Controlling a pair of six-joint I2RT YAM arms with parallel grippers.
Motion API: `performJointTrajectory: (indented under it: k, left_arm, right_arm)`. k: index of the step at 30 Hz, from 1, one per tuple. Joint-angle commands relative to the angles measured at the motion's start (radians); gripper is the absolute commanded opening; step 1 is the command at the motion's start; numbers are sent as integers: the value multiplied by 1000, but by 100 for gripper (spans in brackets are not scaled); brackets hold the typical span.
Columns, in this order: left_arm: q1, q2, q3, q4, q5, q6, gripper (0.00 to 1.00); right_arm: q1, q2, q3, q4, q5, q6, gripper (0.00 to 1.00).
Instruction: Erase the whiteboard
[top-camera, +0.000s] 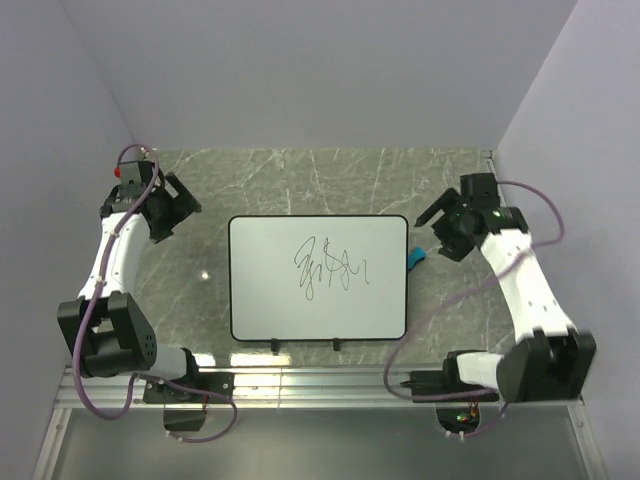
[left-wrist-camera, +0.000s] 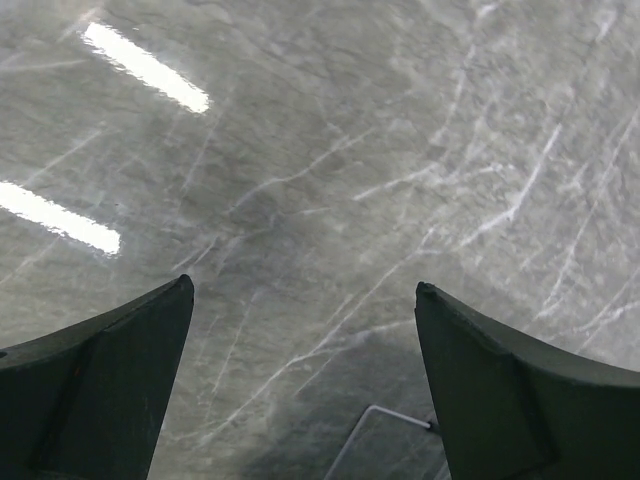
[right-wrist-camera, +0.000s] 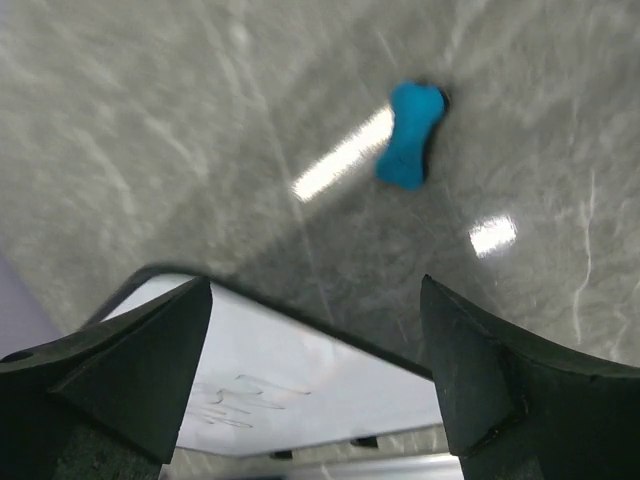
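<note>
Next, my left gripper closes on the middle of the whiteboard's edge (top-camera: 230, 275) opposite the blue eraser, because the whiteboard should stay steady during wiping.
The whiteboard (top-camera: 318, 300) sits tilted on a wire stand in the middle of the marble table, with black scribbles (top-camera: 330, 266) near its centre and two small black feet on its near edge. A small blue eraser (top-camera: 416, 257) lies on the table just off the board's right edge. My right gripper (top-camera: 437, 232) hovers open and empty above and to the right of the eraser. In the right wrist view its gripper (right-wrist-camera: 315, 288) is open, with the eraser (right-wrist-camera: 410, 135) ahead and the whiteboard (right-wrist-camera: 330, 385) below. My left gripper (top-camera: 182, 210) is open and empty, left of the board's far left corner.
The left wrist view shows the open gripper (left-wrist-camera: 302, 285) over bare marble with bright light reflections. A thin pale rounded outline (left-wrist-camera: 372, 412) shows near the bottom edge; I cannot tell what it is. Lavender walls close off the far, left and right sides. A metal rail (top-camera: 320, 380) runs along the near edge.
</note>
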Motion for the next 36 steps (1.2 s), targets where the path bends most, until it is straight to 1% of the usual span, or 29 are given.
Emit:
performJointTrajectory:
  k: [1,2,4,7,14,16,19,24,30,33,35,36]
  left_arm:
    - [-16,-42,-10,21,56,53,97]
    - [-23,-48,-10,20,53,67,96]
    - [-24,-68,-12,18,39,78,96]
    - [-29,-83,-12,17,36,83,93]
    - [-36,-94,-73,69,70,72,89]
    - [-38,-94,-87,73,68,76,87]
    - [-40,-106,-102,83,59,81,87]
    - [-41,-115,-124,93,53,84,86]
    - [-41,-111,-124,87,42,90,86]
    - [-41,-112,-119,86,39,93,86]
    - [-40,-108,-115,80,34,98,85]
    - [-41,-106,-112,78,34,96,85]
  right_arm:
    - [6,158,-1,-64,-97,24,90]
    - [6,178,-16,-35,-93,31,90]
    - [7,230,-27,-19,-62,47,88]
    - [7,310,-25,-2,-45,44,88]
    - [7,468,9,45,-13,31,87]
    - [4,520,21,63,-34,21,87]
    - [3,583,50,76,-35,21,86]
    - [3,658,88,100,-32,15,86]
    - [3,720,121,91,31,0,81]
    - [3,744,114,96,44,-3,75]
    - [3,757,110,96,70,-8,67]
    - [3,767,108,93,73,-11,60]
